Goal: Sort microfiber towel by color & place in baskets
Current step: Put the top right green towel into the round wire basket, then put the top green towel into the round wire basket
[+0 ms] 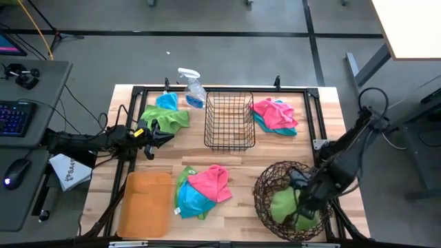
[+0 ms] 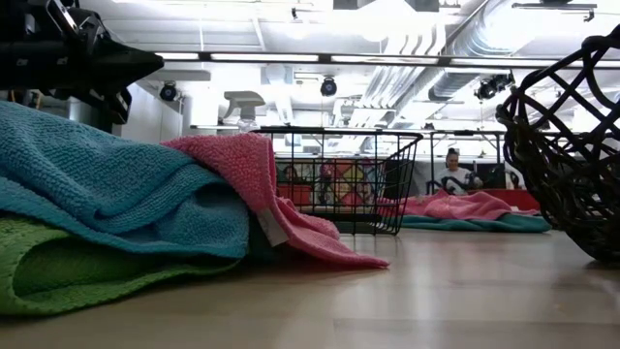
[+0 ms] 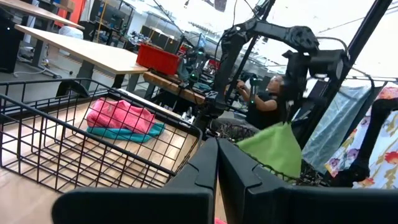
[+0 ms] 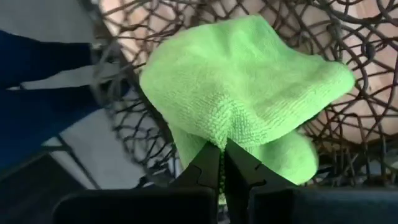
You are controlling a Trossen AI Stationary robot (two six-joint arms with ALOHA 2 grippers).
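Observation:
Next, I close my left gripper on the green towel's middle [image 1: 169, 120], in the green and blue pile near the spray bottle.
My right gripper [image 1: 303, 200] is over the round dark woven basket [image 1: 265, 180] at the near right and is shut on a bright green towel [image 4: 249, 93]. My left gripper [image 1: 155, 134] is shut and empty, held level near a green and blue towel pile [image 1: 165, 114] at the far left. A pile of pink, blue and green towels [image 1: 203, 191] lies near the table's middle, close to the near edge. A pink towel lies on a teal one [image 1: 275, 116] at the far right. The black wire basket [image 1: 229, 120] stands at the centre, and the orange tray [image 1: 145, 203] lies at the near left. My right gripper pinches a bunched fold of the green towel [image 4: 225, 134] between its two fingers, coming from above and pointing down into the woven basket. The towel hangs below the fingers, slack, within the basket's rim [image 4: 124, 124]. Whether its lower end rests on the basket floor does not show.
A clear spray bottle [image 1: 191, 86] stands at the far edge, beside the far-left pile. A black frame rail [image 1: 220, 89] runs along the table's far and side edges. Bare wood lies between the wire basket and the near pile. A person [image 3: 264, 102] sits beyond the table.

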